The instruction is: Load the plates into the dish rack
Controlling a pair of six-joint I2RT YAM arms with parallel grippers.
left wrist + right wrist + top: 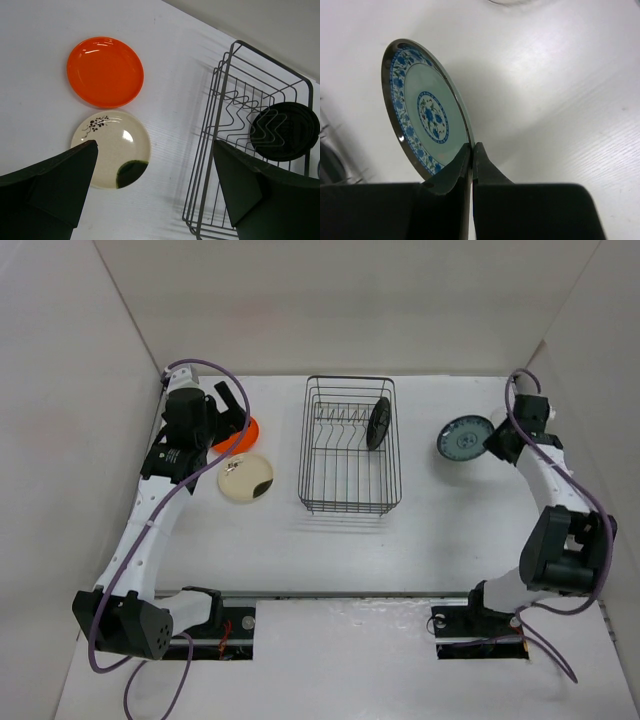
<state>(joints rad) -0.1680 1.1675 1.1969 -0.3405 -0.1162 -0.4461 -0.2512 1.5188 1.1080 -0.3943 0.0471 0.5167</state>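
The robot's right gripper should release the grey-teal patterned plate in the rack slot just inward of the black plate (367, 428).
The black wire dish rack (350, 495) stands mid-table, and the black plate (378, 423) stands upright among its prongs at the far right; both also show in the left wrist view, rack (227, 75) and plate (295, 125). My left gripper (232, 405) is open and empty above the orange plate (105, 71) and the cream plate with a dark patch (111, 150). My right gripper (472, 146) is shut on the rim of the grey-teal patterned plate (427, 120) (462, 437), which it holds tilted on edge right of the rack. A whitish rim (512, 2), perhaps the clear plate, shows behind it.
White walls close in the table at the back and on both sides. The orange plate (243, 433) and cream plate (246, 477) lie left of the rack. The left wrist view shows its wide-apart fingers (60, 175).
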